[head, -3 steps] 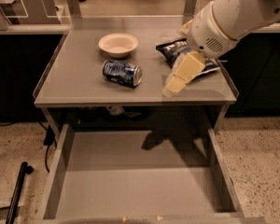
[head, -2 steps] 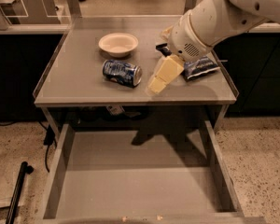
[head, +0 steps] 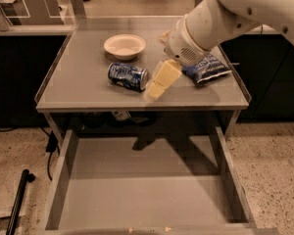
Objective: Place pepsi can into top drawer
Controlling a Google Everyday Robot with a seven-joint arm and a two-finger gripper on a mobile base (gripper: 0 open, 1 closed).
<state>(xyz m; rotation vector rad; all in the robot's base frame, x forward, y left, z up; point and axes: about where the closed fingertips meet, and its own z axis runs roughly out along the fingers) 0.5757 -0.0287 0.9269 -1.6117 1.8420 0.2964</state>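
Observation:
Next, I should move my gripper to the pepsi can's silver end (head: 141,80), the one nearest its fingers, and close it there.
The pepsi can (head: 128,76) lies on its side on the grey tabletop (head: 83,87), left of centre, with its silver end toward the right. My gripper (head: 157,88) hangs just to the right of the can, close to its silver end, cream-coloured and pointing down-left. The large white arm reaches in from the upper right. The top drawer (head: 147,192) is pulled out wide below the table's front edge and its flat grey bottom is bare.
A cream bowl (head: 124,46) stands behind the can. A dark-blue chip bag (head: 206,68) lies at the right, partly under the arm. A clear rim runs along the table's sides. A black pole (head: 17,199) rests on the floor at the left.
My gripper has moved left across the table, from beside the chip bag to right next to the can. The can, bowl and drawer have not moved.

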